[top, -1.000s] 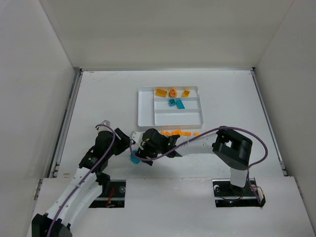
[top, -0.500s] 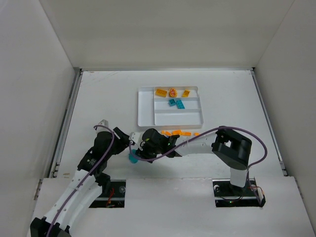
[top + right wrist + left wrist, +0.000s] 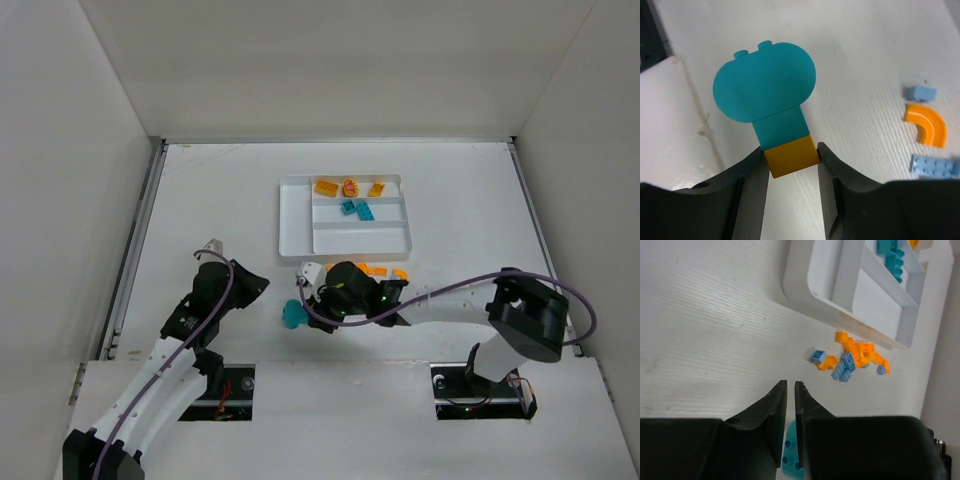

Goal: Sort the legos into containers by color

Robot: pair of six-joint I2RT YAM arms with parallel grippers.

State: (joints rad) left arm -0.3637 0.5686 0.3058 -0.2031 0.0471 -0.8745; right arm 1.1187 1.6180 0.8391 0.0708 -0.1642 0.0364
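The yellow-orange brick, now joined to a chunky, rounded teal piece, will be let go by my right gripper in the empty corner of the white tray's far section (image 3: 392, 190), next to the orange bricks.
My right gripper (image 3: 792, 156) is shut on a yellow-orange brick (image 3: 791, 157) that is joined to a chunky teal rounded piece (image 3: 765, 82). In the top view this teal piece (image 3: 292, 315) sticks out left of the right gripper (image 3: 306, 306), just above the table. My left gripper (image 3: 257, 283) is further left, apart from it, shut and empty (image 3: 790, 385). A loose pile of orange and light blue legos (image 3: 852, 357) lies in front of the white tray (image 3: 295, 215). The tray holds orange bricks (image 3: 351, 187) in its far section and teal bricks (image 3: 358, 209) in the middle one.
In the right wrist view a light blue brick (image 3: 920, 92), an orange curved bit (image 3: 927, 125) and a light blue plate (image 3: 935, 166) lie on the table. White walls enclose the table on three sides.
The left gripper has shut and stayed about where it was, off the teal piece. The right arm has swung right, carrying the teal and yellow piece a little to the right.
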